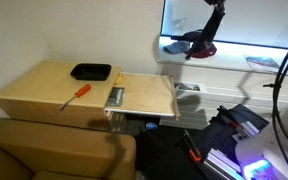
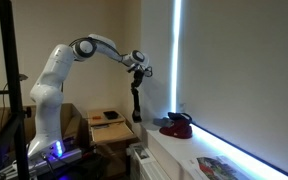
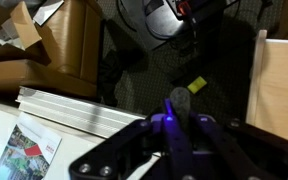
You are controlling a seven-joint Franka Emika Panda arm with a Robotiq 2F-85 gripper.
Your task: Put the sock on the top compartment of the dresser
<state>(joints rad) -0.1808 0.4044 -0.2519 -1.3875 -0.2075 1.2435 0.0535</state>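
The sock will be released on the bare middle of the tan pull-out compartment (image 1: 146, 95).
My gripper (image 1: 216, 7) is shut on the top end of the dark sock (image 1: 213, 30), which hangs limp close by the white sill, to the right of the dresser. In an exterior view the gripper (image 2: 138, 71) holds the sock (image 2: 136, 102) dangling straight down. In the wrist view the sock's tip (image 3: 176, 101) pokes out between my fingers (image 3: 174, 120). The top compartment (image 1: 147, 97), a flat tan pull-out section with metal rails, stands open at the dresser's right end, well below and left of the gripper. Pale wood, likely the dresser's (image 3: 284, 90), shows at the right of the wrist view.
A black tray (image 1: 90, 71) and an orange-handled screwdriver (image 1: 76, 95) lie on the dresser top. A maroon-and-dark cap (image 1: 196, 43) (image 2: 176, 125) sits on the white sill (image 1: 246, 56) just below the sock. A magazine (image 2: 219, 167) lies on the sill. A brown couch (image 1: 54, 150) stands in front.
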